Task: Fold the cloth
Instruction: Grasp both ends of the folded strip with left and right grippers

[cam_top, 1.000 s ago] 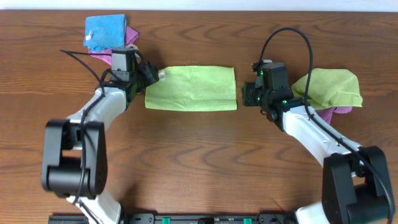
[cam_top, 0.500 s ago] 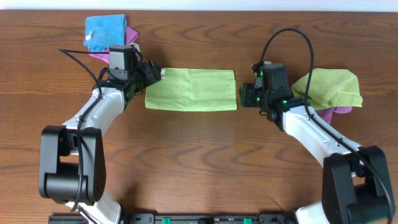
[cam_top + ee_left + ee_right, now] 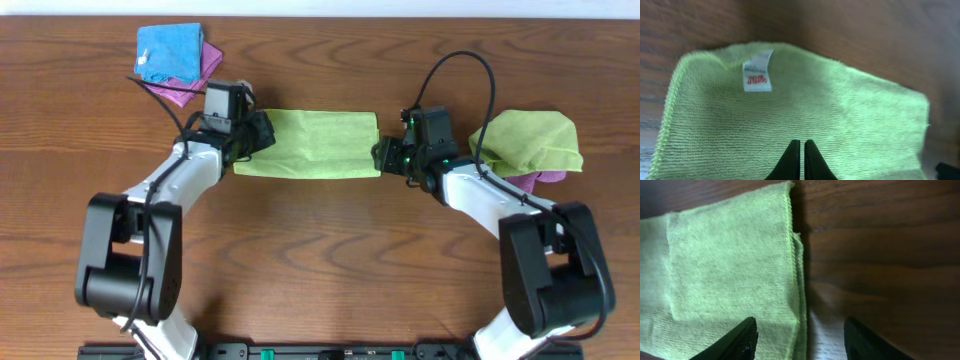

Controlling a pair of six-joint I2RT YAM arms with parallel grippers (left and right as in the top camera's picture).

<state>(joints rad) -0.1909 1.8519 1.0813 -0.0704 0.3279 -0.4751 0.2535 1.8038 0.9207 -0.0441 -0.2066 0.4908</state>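
Observation:
The left gripper is closed above the side of the cloth, away from its end edge, so it should open and pinch that edge by the near corner point(image 3: 238, 171).
The cloth point(image 3: 310, 143) lies flat at the table's middle, a lime-green strip folded lengthwise. My left gripper point(image 3: 262, 132) is over its left end. In the left wrist view the cloth point(image 3: 840, 115) fills just over half the frame, its white tag point(image 3: 758, 77) near the far edge, and the left gripper point(image 3: 802, 145) is shut, tips together above the fabric with nothing seen between them. My right gripper point(image 3: 382, 155) is at the cloth's right end. In the right wrist view it point(image 3: 800, 322) stands open, straddling the layered edge of the cloth point(image 3: 725, 265), one finger over fabric, one over wood.
A rumpled lime-green cloth point(image 3: 535, 140) sits at the right on a purple cloth point(image 3: 545, 180), just behind my right arm. At the back left a blue cloth point(image 3: 168, 52) lies on a pink one point(image 3: 208, 58). The table's back edge runs along the top.
My left gripper moved right onto the cloth's left end and shut. My right gripper moved left up to the cloth's right edge and its jaws widened.

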